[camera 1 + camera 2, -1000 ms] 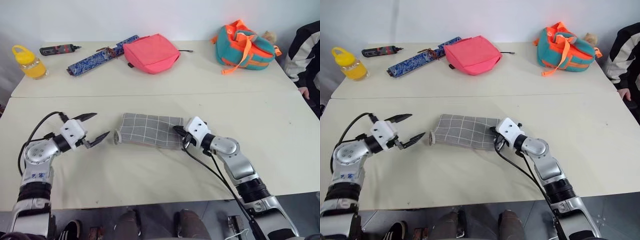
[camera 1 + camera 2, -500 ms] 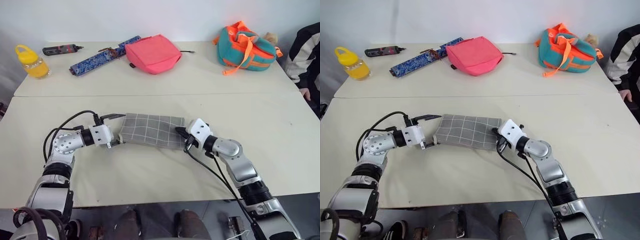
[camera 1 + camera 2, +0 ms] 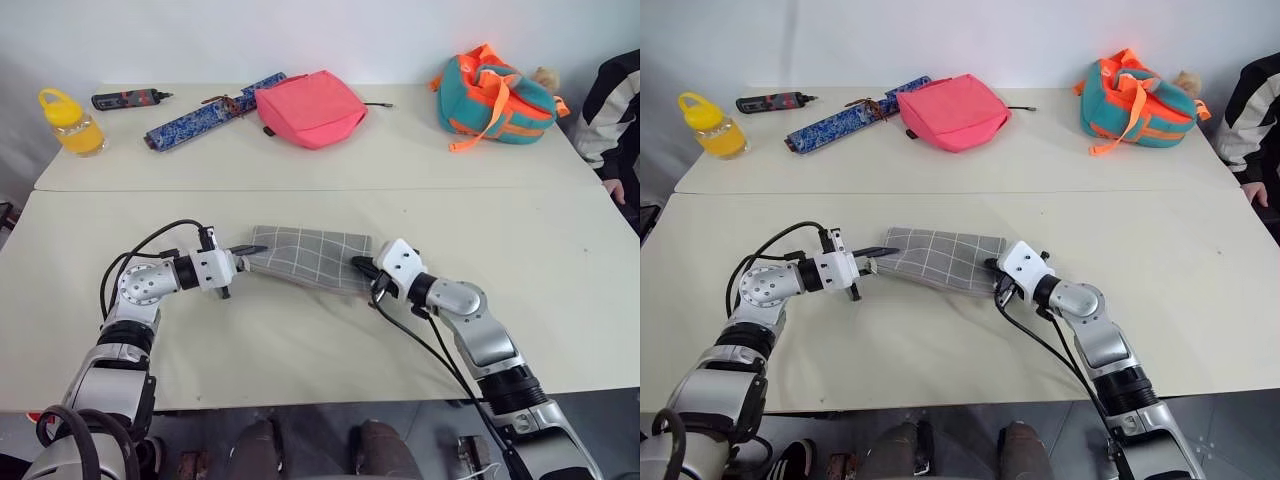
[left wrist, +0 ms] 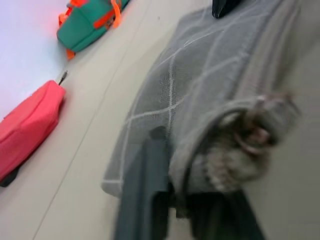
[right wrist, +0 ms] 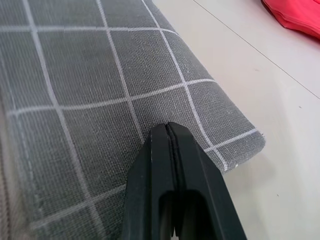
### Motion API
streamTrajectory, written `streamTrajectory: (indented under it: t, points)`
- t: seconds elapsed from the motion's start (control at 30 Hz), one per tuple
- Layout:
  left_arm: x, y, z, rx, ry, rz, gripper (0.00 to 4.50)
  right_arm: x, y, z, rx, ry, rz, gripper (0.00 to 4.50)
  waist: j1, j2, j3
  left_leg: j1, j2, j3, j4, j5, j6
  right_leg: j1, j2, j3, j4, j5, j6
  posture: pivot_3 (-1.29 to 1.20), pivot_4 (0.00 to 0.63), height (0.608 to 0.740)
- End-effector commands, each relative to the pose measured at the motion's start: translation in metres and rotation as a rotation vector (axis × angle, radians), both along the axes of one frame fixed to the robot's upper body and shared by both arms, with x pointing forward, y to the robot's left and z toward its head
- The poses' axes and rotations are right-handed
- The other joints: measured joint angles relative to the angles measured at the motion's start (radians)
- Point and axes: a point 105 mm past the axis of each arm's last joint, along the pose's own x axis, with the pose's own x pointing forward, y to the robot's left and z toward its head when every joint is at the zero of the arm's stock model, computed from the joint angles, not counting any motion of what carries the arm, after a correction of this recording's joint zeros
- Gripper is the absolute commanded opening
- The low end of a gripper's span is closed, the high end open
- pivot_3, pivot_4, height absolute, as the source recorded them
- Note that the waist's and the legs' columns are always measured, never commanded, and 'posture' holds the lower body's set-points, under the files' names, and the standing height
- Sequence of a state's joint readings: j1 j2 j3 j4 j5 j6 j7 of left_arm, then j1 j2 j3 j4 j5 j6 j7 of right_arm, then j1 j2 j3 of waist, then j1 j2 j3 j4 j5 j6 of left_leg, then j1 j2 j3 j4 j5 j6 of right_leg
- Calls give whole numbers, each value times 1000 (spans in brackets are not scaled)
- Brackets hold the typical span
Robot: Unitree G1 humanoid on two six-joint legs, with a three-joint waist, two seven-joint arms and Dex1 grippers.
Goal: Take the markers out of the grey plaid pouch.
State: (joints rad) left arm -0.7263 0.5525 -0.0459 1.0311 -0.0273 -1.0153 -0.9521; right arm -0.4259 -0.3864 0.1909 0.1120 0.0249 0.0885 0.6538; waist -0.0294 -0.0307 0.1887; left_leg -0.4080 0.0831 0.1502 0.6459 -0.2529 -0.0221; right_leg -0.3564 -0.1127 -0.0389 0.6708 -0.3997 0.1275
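My right gripper's closed fingers are resting on the pouch's flat plaid side, so next I turn the pouch up on its edge and pinch the pouch's end [image 3: 365,244] across both sides.
The grey plaid pouch [image 3: 310,255] lies flat on the near table, between my two arms. My left gripper [image 3: 248,251] is shut on the pouch's left end. In the left wrist view its fingers [image 4: 144,192] pinch bunched grey fabric [image 4: 220,150]. My right gripper [image 3: 360,264] is shut, its closed tips [image 5: 167,129] resting on the plaid cloth at the pouch's right end. No cloth shows between them. The markers are hidden.
On the far table stand a yellow bottle [image 3: 68,122], a black-and-red tool [image 3: 125,98], a long blue patterned case [image 3: 210,110], a pink pouch [image 3: 308,105] and a teal-and-orange bag [image 3: 495,95]. A person's striped sleeve [image 3: 618,105] shows at the right edge.
My left gripper travelled right from open table to the pouch's left end and closed on it. The right gripper stayed at the pouch's right end.
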Motion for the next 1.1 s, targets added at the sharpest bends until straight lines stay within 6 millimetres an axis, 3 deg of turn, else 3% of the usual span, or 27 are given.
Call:
streamTrajectory:
  t: [0.03, 0.13, 0.27, 0.33, 0.47, 0.63, 0.83, 0.93, 1.1]
  points:
    - [-2, 0, -4, -67, 62, 8, 44, -3, 3, 39, 74, -89, 59, 0, 0, 0, 0, 0, 0, 0, 0, 0, 0, 0, 0, 0, 0, 0, 0, 0, 150, 740]
    - [1, 3, 5, -157, 98, 40, 0, -10, 8, 68, 111, -146, 132, 618, -1, 0, 0, -1, 0, -2, 0, 0, 0, -1, 0, 0, 1, 0, 0, 0, 150, 740]
    - [0, 4, 8, -196, 159, 67, 0, -29, 21, 101, 106, -206, 269, 2010, -1, 0, 0, -2, 1, -3, 0, 0, 0, -2, 0, 0, 1, 0, 0, 0, 150, 740]
    - [-2, 2, 9, -193, 184, 71, 0, -41, 31, 103, 33, -237, 347, 2662, 0, 0, 0, -2, 1, -4, 0, 0, 0, -2, 0, 0, 1, 0, 0, 0, 150, 740]
    - [-6, -4, 22, -222, 219, 91, 0, -58, 45, 78, -202, -291, 453, 4051, 0, 0, 0, -2, 1, -4, 0, -1, 0, -2, 0, 0, 0, 0, 0, 0, 150, 740]
    - [-12, -10, 35, -226, 236, 105, 0, -42, 30, 47, -467, -404, 398, 4051, -1, 0, 0, -3, 1, -3, 1, -1, 0, -2, 0, 0, -1, 0, 0, 0, 150, 740]
    - [-21, -17, 37, -215, 271, 83, 0, -14, 24, 60, -496, -537, 262, 4051, -4, 0, 0, -3, 1, -2, 1, -1, -1, -3, 1, 1, -1, 0, 0, 0, 150, 740]
    - [-21, -16, 38, -235, 274, 89, 0, -15, 28, 65, -436, -519, 270, 3467, -3, 0, 0, -2, 2, -2, 0, -1, -1, -3, 1, 0, -1, 0, 0, 0, 150, 740]
    - [-22, -13, 36, -303, 317, 93, 0, -15, 29, 66, -420, -517, 273, 1959, -1, 0, 0, -3, 1, -2, 0, -1, -1, -3, 1, 0, -2, 0, 0, 0, 150, 740]
